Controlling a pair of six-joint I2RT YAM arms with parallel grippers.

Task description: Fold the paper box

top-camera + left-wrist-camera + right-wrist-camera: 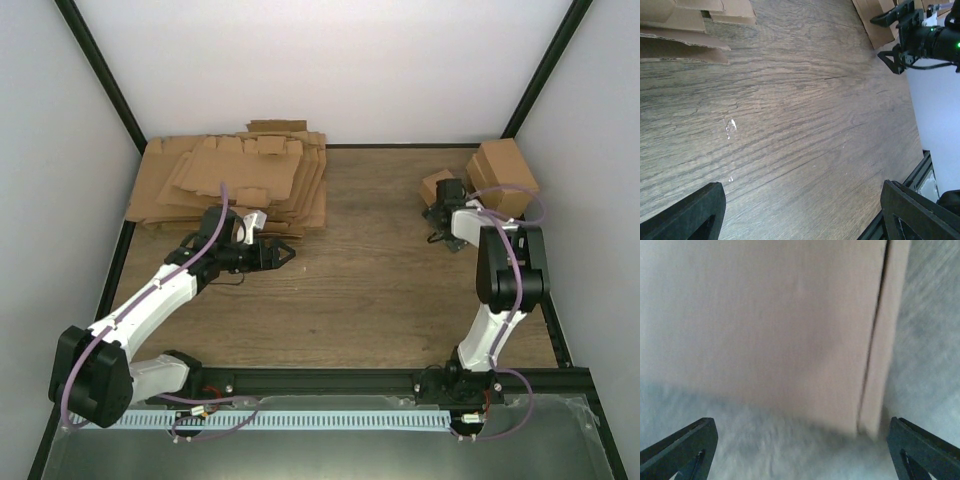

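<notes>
I should next close my right gripper against the paper box's side [422, 188] that faces the cardboard pile, so that I can push the box toward the bigger carton.
The paper box [437, 186] is a small brown carton standing on the wooden table at the back right. My right gripper [436, 208] is just in front of it and open. In the right wrist view the carton's blurred brown face [765, 325] fills the upper frame, and the right gripper [800, 450] has only table between its wide-apart fingers. My left gripper [285, 253] hovers open over bare wood by the pile's front edge, pointing right. In the left wrist view the left gripper [802, 215] holds nothing, and the paper box [872, 27] shows far off.
A thick pile of flat brown cardboard sheets [235, 180] lies at the back left, its edges [680, 35] showing in the left wrist view. A bigger blocky brown carton [503, 177] stands in the back right corner. White walls and a black frame bound the table.
</notes>
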